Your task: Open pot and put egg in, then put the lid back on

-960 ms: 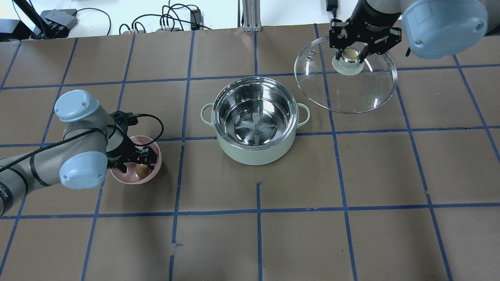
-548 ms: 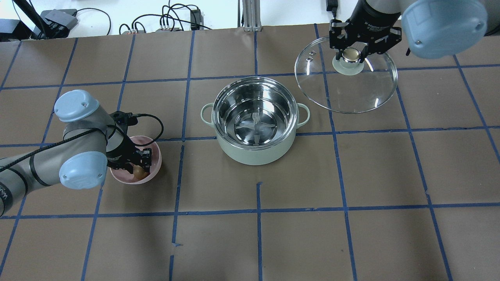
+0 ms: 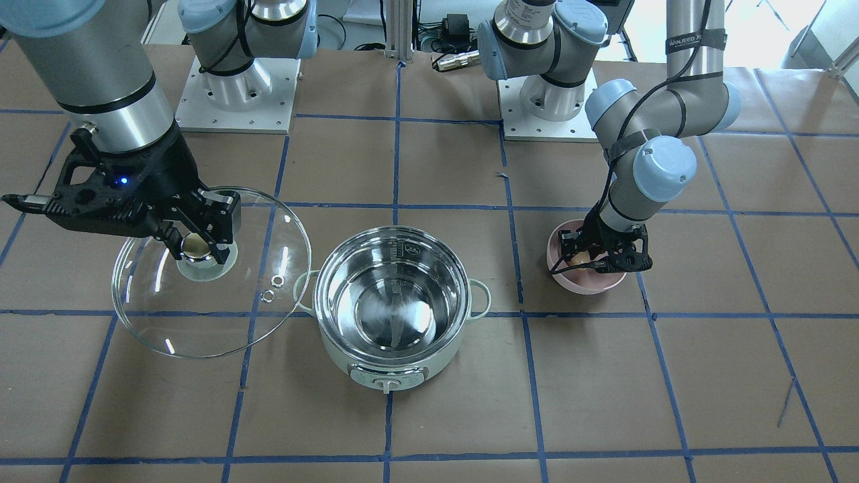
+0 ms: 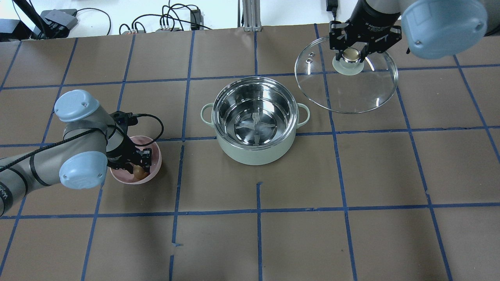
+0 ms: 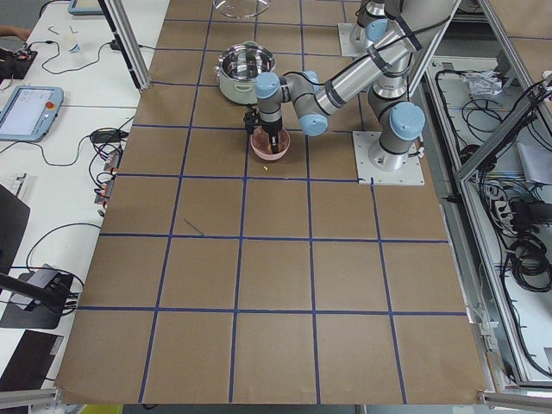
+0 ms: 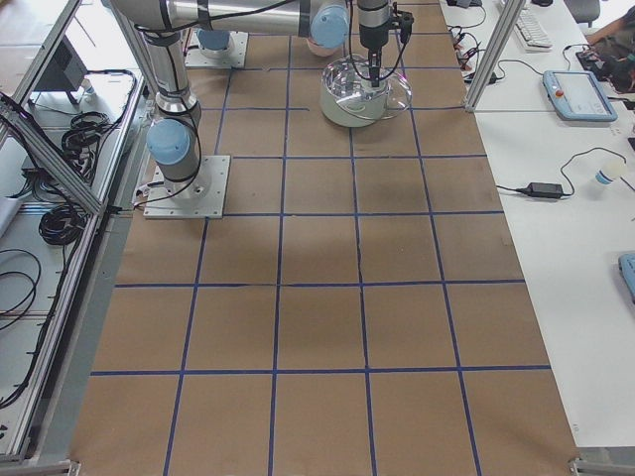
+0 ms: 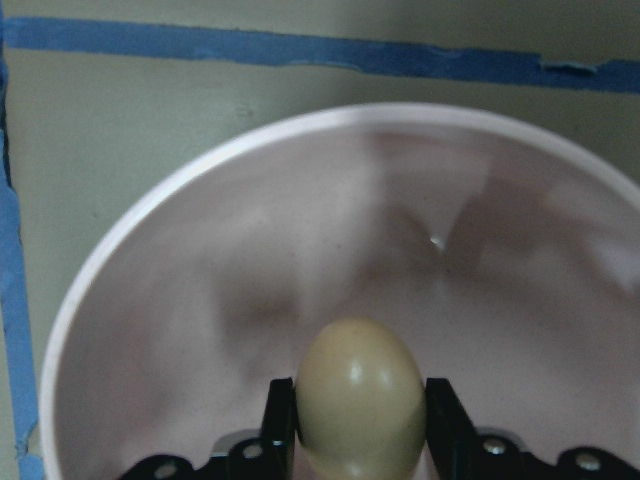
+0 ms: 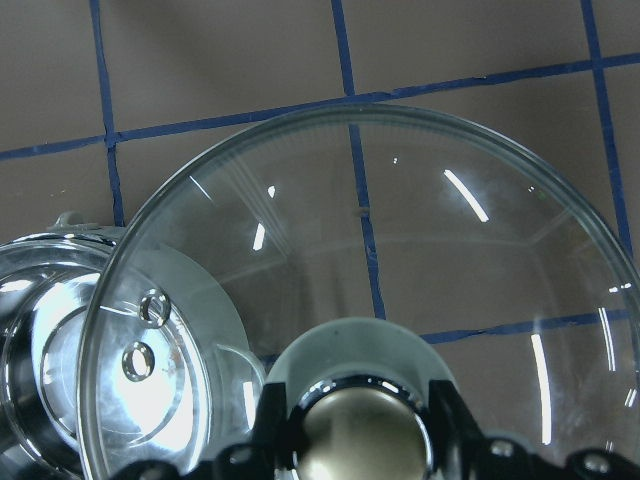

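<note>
My left gripper is going to let go of the brown egg over the steel bottom inside the open mint-green pot [image 3: 402,317]. The egg is still low in the pink bowl.
The mint-green pot [image 4: 256,121] stands open at the table's middle, steel inside empty; it also shows in the front view [image 3: 392,302]. My left gripper [image 4: 137,168] is shut on the brown egg [image 7: 360,395] inside the pink bowl [image 4: 154,150]; the egg [image 4: 138,172] and gripper [image 3: 590,258] sit low in the bowl [image 3: 590,282]. My right gripper [image 4: 352,54] is shut on the beige knob [image 8: 365,445] of the glass lid [image 4: 347,91], holding it up at the back right of the pot. The lid [image 3: 208,315] also shows in the front view.
Brown paper with blue tape grid covers the table [image 4: 351,195]. Cables and boxes [image 4: 168,21] lie beyond the far edge. Both arm bases [image 3: 235,94] stand at the robot's side.
My left gripper has closed on the egg in the pink bowl. The right gripper with the lid has barely moved.
</note>
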You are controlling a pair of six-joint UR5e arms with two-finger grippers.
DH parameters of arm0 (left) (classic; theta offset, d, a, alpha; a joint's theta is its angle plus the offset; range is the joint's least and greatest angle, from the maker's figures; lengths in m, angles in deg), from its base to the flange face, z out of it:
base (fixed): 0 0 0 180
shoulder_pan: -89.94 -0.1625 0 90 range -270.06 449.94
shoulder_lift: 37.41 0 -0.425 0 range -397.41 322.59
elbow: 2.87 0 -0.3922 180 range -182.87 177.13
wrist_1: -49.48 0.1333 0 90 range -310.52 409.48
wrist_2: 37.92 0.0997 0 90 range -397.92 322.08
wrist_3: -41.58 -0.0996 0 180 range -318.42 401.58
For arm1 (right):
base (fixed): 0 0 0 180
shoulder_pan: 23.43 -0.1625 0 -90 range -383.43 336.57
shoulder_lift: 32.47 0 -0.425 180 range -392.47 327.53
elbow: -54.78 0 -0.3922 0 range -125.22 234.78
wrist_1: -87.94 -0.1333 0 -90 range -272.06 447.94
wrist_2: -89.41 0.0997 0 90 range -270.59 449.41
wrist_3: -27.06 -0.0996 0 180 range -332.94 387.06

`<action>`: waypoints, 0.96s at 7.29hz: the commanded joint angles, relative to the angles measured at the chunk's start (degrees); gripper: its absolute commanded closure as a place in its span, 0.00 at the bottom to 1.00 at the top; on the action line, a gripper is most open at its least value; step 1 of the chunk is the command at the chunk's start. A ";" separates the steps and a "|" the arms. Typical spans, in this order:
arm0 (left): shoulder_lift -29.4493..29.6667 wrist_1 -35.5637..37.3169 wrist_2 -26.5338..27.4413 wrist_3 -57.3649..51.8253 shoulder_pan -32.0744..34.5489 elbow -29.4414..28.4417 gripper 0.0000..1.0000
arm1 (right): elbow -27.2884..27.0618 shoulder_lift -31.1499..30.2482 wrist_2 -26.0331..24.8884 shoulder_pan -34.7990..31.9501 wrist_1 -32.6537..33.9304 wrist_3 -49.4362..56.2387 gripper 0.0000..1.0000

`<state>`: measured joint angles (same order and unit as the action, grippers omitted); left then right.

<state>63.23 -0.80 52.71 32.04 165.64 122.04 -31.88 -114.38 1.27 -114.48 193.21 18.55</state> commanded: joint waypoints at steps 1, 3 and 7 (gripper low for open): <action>0.00 -0.17 0.07 -0.03 0.06 -0.88 0.87 | 0.00 0.00 0.15 0.08 0.02 0.16 0.60; -1.05 -11.95 0.16 1.88 1.20 -9.19 0.87 | 0.00 0.00 0.33 0.08 0.11 0.16 0.60; -1.51 -20.84 -0.81 13.19 14.69 -22.15 0.87 | 0.00 0.00 0.33 0.08 0.02 0.25 0.60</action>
<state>61.24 -21.66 52.34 40.37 174.82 102.51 -31.88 -114.39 1.58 -114.39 193.24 18.79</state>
